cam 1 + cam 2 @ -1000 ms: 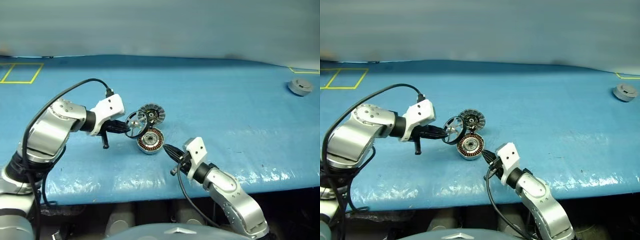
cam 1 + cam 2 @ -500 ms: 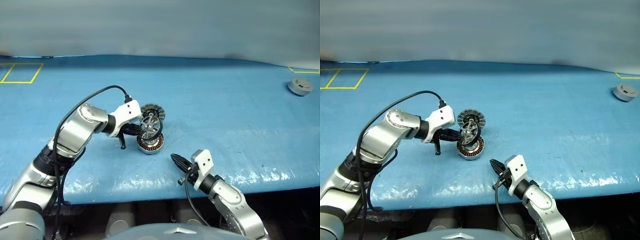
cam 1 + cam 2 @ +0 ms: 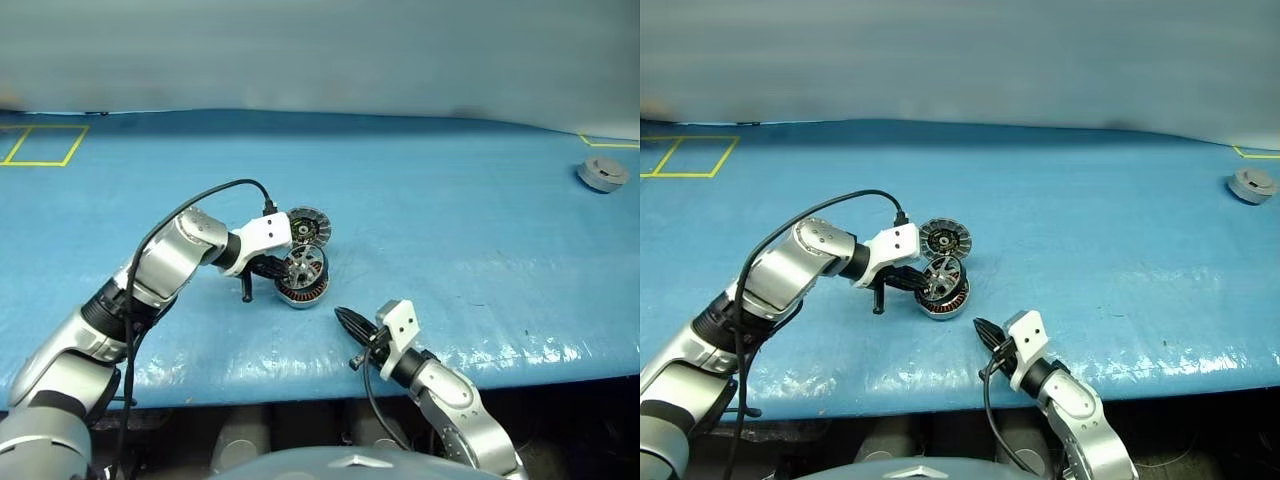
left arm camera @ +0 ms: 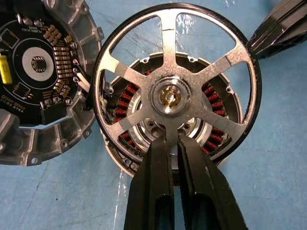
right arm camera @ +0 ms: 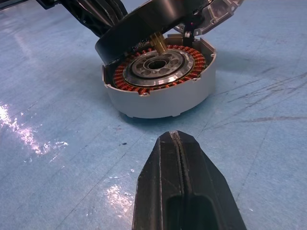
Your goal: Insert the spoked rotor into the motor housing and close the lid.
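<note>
The spoked rotor's stem slants at the motor housing's centre hole; next I release the rotor's spoke with my left gripper once the stem enters, then press by the rotor's middle (image 4: 170,96).
The spoked rotor (image 4: 169,96), dark-rimmed with silver spokes, hangs tilted just above the motor housing (image 3: 301,293), and its brass shaft points at the housing's centre hole. My left gripper (image 4: 171,142) is shut on the rotor's rim and one spoke. The housing (image 5: 159,102) sits on the blue table with its copper windings (image 4: 126,99) showing through the spokes. Behind it the lid (image 3: 309,225) lies open, its circuit-board face (image 4: 41,72) up. My right gripper (image 5: 177,137) is shut and empty, low over the table a short way in front of the housing.
A separate grey puck (image 3: 601,173) sits at the far right of the blue table cover (image 3: 460,220). Yellow tape (image 3: 40,145) marks a square at the far left. The table's front edge runs just behind my right gripper (image 3: 344,318).
My left gripper carried the rotor right and down, from beside the housing to over it. My right gripper drew back from the housing toward the table's front edge.
</note>
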Controlling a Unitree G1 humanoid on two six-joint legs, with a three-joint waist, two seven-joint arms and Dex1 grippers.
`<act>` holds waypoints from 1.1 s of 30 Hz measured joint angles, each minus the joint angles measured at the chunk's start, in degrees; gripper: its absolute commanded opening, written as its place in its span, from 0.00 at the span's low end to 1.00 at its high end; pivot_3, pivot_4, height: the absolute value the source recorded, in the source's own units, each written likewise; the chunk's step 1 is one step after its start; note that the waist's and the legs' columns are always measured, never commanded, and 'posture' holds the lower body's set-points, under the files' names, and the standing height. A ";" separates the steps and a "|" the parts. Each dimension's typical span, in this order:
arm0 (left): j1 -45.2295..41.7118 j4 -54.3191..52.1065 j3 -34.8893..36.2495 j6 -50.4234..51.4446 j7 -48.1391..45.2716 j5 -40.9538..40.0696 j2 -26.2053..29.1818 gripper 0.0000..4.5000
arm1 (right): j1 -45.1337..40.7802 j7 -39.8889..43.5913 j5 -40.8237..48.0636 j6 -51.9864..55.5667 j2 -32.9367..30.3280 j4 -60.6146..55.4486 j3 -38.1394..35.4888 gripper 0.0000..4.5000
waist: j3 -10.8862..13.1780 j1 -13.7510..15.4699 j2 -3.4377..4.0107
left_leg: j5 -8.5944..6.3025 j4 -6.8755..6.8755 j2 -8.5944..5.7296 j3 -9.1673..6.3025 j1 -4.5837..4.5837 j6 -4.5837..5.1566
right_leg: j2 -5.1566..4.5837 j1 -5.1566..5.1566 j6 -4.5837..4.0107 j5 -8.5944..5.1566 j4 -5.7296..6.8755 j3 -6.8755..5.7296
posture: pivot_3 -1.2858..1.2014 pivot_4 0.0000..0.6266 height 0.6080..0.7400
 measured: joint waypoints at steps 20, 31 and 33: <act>-1.42 1.81 -2.12 -2.84 -3.44 5.55 0.35 0.02 | -0.32 -0.59 -1.39 0.01 1.18 1.58 0.37 0.00 | 0.00 -0.07 0.00 | 0.00 0.00 0.03 0.00 0.01 0.00 | 0.05 -0.01 -0.01 0.00 0.02 0.01 | 0.52 0.24 1.00; -3.09 2.16 -2.12 -2.87 -4.90 6.21 -0.54 0.63 | -0.45 -1.23 -1.67 0.05 1.27 1.73 0.36 0.00 | 0.00 0.00 0.00 | 0.00 0.00 0.03 0.00 0.00 0.00 | 0.06 0.00 -0.01 0.00 0.01 0.05 | 0.52 0.24 1.00; -3.76 2.16 -2.04 -2.82 -4.92 6.02 -0.67 0.70 | -0.47 -1.23 -1.66 0.14 1.27 1.74 0.36 0.00 | 0.00 0.01 0.00 | 0.00 0.00 0.03 0.00 0.00 0.00 | 0.07 0.00 -0.01 0.00 0.01 0.05 | 0.52 0.24 1.00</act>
